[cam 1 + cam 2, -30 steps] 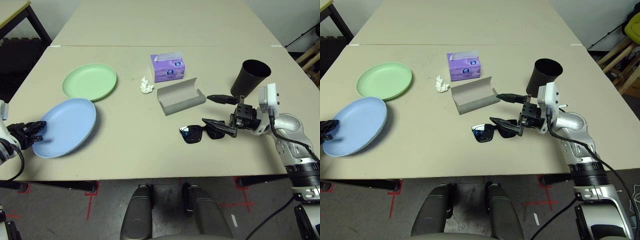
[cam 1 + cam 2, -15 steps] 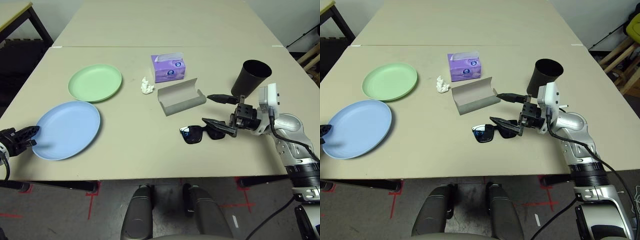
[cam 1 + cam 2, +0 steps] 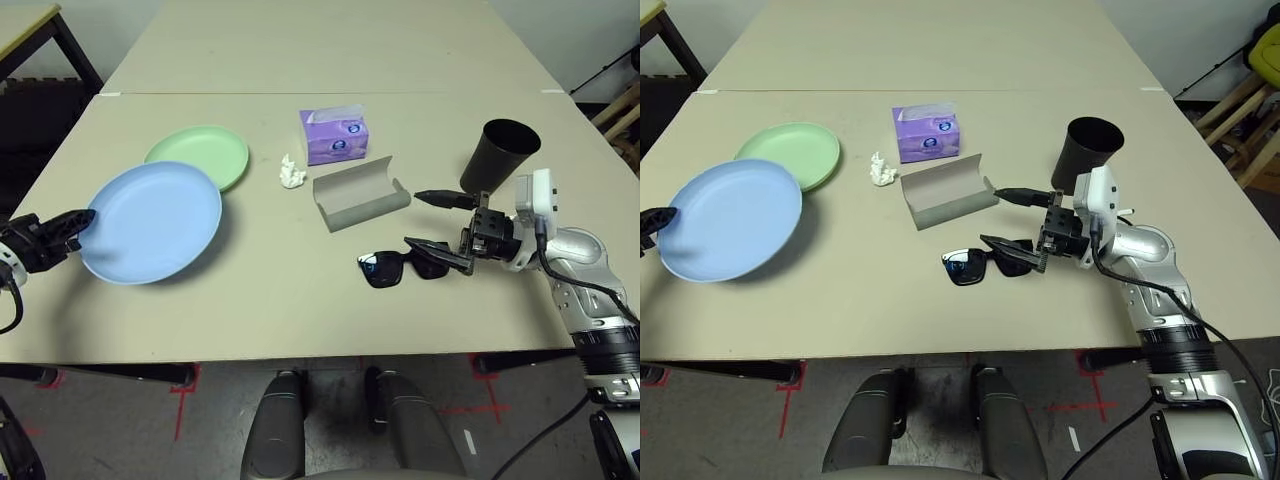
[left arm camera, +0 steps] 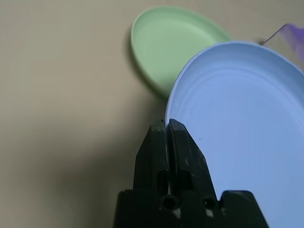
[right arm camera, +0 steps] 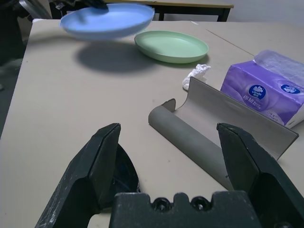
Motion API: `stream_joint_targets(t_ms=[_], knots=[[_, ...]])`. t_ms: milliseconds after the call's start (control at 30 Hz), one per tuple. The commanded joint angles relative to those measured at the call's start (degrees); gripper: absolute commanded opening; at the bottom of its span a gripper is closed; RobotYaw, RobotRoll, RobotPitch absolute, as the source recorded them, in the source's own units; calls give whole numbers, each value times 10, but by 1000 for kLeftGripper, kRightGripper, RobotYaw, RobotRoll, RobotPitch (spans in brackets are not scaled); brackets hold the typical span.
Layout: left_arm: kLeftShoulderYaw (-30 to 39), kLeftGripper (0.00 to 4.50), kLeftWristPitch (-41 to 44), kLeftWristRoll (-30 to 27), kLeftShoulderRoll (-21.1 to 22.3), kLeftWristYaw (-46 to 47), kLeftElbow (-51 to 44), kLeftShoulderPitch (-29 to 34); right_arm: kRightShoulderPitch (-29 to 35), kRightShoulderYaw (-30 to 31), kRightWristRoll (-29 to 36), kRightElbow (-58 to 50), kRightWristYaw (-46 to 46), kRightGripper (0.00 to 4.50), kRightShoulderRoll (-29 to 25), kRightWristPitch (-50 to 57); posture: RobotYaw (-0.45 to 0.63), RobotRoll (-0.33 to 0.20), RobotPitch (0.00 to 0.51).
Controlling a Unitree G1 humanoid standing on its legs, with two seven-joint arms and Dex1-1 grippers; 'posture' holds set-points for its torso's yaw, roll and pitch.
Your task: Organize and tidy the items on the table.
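Observation:
The light blue plate, hanging a little above the table, will be let go by my left gripper on top of the pale green plate [image 3: 191,148] [image 4: 180,51].
My left gripper [image 3: 80,220] is shut on the near-left rim of the light blue plate [image 3: 150,222], which hangs a little above the table [image 3: 300,310] with its shadow under it. Its far edge overlaps the pale green plate [image 3: 205,150]. In the left wrist view the black fingers [image 4: 178,142] pinch that rim. My right gripper [image 3: 428,224] stands open at the right, one finger over the arm of the black sunglasses [image 3: 395,268]. The grey glasses case [image 3: 360,195] lies open just beyond. A white tissue wad [image 3: 292,172] and a black cup [image 3: 500,155] rest on the table.
A purple tissue box [image 3: 335,136] stands behind the case and the wad. A seam [image 3: 200,93] crosses the table farther back. Bare tabletop runs along the front edge between the plates and the sunglasses.
My left gripper has lifted the blue plate off the table and carried it away from the front edge toward the green plate, which it now overlaps. The right arm has stayed put.

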Motion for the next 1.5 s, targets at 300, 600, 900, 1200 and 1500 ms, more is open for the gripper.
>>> stream_joint_targets(t_ms=[300,600,900,1200,1500], knots=[[-58,30,-93,51,-66,99,98,-145,-1,-2,-3,8,-1,4500,1,-8,151,0,159],[-106,30,-199,110,-139,173,216,-264,-1,-1,-2,2,-3,4500,0,-7,136,0,160],[-133,30,-331,168,-154,227,381,-358,6,-1,-2,-8,-11,4500,0,-4,132,0,160],[-145,30,-371,200,-155,248,450,-389,6,2,-1,-13,-15,4500,2,-2,131,0,160],[-142,3022,-376,203,-151,250,446,-391,7,1,-1,-14,-16,4500,0,-2,131,0,159]])
